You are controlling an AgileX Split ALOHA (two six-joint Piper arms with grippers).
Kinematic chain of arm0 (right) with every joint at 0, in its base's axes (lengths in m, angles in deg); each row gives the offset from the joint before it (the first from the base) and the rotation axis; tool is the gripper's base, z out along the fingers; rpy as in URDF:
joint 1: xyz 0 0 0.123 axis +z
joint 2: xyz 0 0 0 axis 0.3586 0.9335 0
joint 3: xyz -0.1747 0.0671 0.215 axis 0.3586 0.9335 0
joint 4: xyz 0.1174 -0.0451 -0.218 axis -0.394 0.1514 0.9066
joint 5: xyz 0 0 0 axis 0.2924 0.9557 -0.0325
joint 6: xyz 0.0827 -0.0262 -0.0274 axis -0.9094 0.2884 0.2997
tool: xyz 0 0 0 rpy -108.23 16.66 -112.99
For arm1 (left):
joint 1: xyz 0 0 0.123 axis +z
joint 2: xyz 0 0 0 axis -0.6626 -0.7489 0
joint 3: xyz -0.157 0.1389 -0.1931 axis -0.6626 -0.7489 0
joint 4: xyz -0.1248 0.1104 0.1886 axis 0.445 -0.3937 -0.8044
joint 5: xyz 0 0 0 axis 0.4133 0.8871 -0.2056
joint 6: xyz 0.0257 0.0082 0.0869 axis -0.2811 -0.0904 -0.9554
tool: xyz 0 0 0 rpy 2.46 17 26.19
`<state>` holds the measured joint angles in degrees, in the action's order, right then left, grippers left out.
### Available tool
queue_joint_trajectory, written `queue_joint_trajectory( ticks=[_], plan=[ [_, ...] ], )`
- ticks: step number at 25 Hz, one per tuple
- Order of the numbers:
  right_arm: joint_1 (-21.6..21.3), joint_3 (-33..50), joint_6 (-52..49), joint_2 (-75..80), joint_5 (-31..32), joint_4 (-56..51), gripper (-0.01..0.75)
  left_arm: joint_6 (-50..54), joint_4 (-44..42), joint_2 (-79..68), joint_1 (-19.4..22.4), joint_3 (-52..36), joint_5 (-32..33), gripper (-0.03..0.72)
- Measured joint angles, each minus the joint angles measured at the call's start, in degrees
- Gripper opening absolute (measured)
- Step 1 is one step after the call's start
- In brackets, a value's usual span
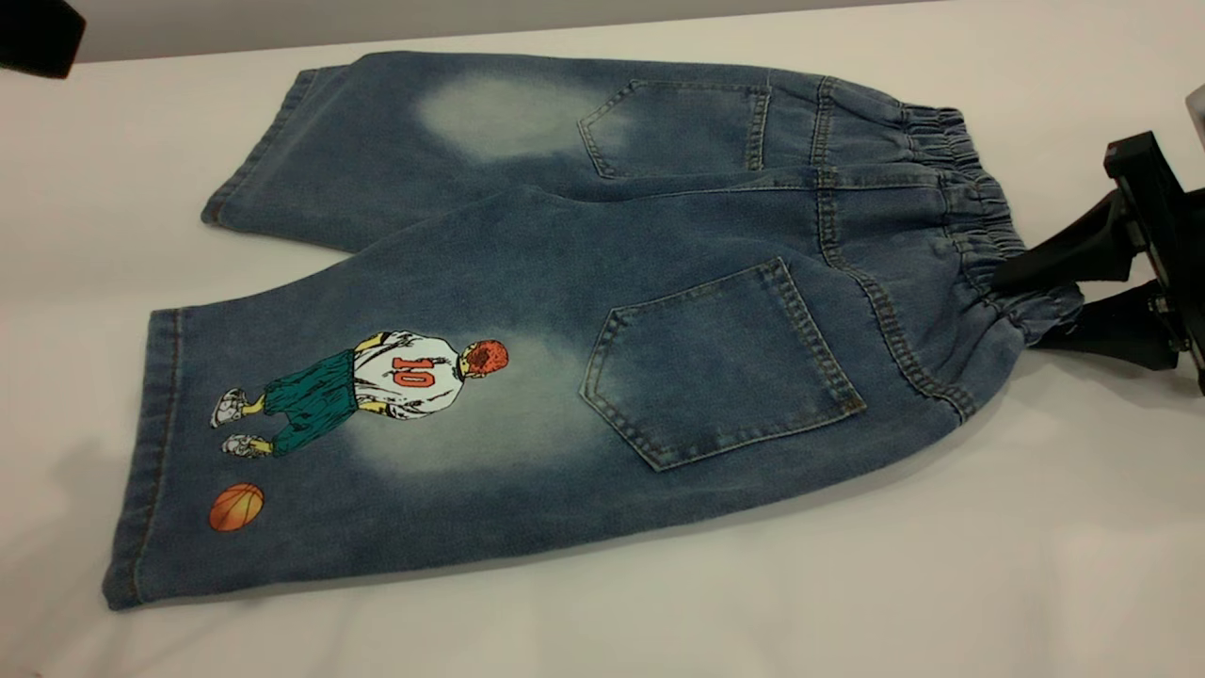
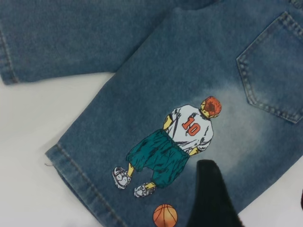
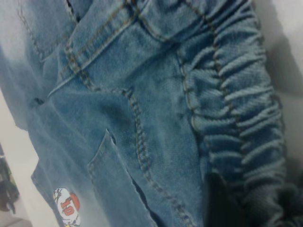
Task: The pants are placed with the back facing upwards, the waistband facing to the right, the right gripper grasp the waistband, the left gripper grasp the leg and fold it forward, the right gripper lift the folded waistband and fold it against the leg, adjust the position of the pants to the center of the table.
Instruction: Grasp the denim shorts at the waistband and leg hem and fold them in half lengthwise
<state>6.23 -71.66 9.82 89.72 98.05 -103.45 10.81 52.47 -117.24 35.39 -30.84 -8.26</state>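
I'll close my left gripper on the hem's near corner (image 1: 145, 583) at the printed leg's end, just past the orange ball.
The pants (image 1: 584, 311) lie flat on the white table (image 1: 659, 612), back side up, both patch pockets showing. The ruffled waistband (image 1: 951, 160) points right. The leg (image 1: 311, 443) with the number 10 player and orange ball is the nearer one; it fills the left wrist view as the leg (image 2: 156, 113). My right gripper (image 1: 1021, 309) is at the waistband's near end, one black finger over the gathered band (image 3: 246, 109) and one under, not yet shut on it, with that corner bunched and raised. My left gripper (image 2: 255, 179) hovers above the printed leg, fingers (image 2: 208, 194) wide apart, touching nothing.
The plain leg (image 1: 395, 132) with a pale faded patch lies behind the printed one. A black piece of the left arm (image 1: 33, 33) shows at the far left corner. Bare tabletop surrounds the pants.
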Motion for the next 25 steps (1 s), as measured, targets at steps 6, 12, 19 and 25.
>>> queue_joint_trajectory(
  ticks=[6, 12, 19, 25],
  plan=[
    [0.0, 0.0, 0.0, 0.2, -0.1, -0.2, 0.120, 0.0, -2.7, -4.9, 0.0, 0.0, -0.1, 0.403],
    [0.0, 0.0, 0.0, 0.3, 1.1, -0.8, 0.033, 0.0, -5.7, -14.0, 0.0, 0.0, -0.6, 0.403],
    [0.0, 0.0, 0.0, 0.3, 4.1, -0.9, 0.033, 0.0, -13.3, -25.2, -6.6, -1.2, -1.7, 0.403],
    [0.0, 0.0, 0.1, 0.3, 4.4, -0.9, 0.033, 5.4, -21.4, -32.3, -13.3, -5.7, -8.2, 0.403]
  ],
)
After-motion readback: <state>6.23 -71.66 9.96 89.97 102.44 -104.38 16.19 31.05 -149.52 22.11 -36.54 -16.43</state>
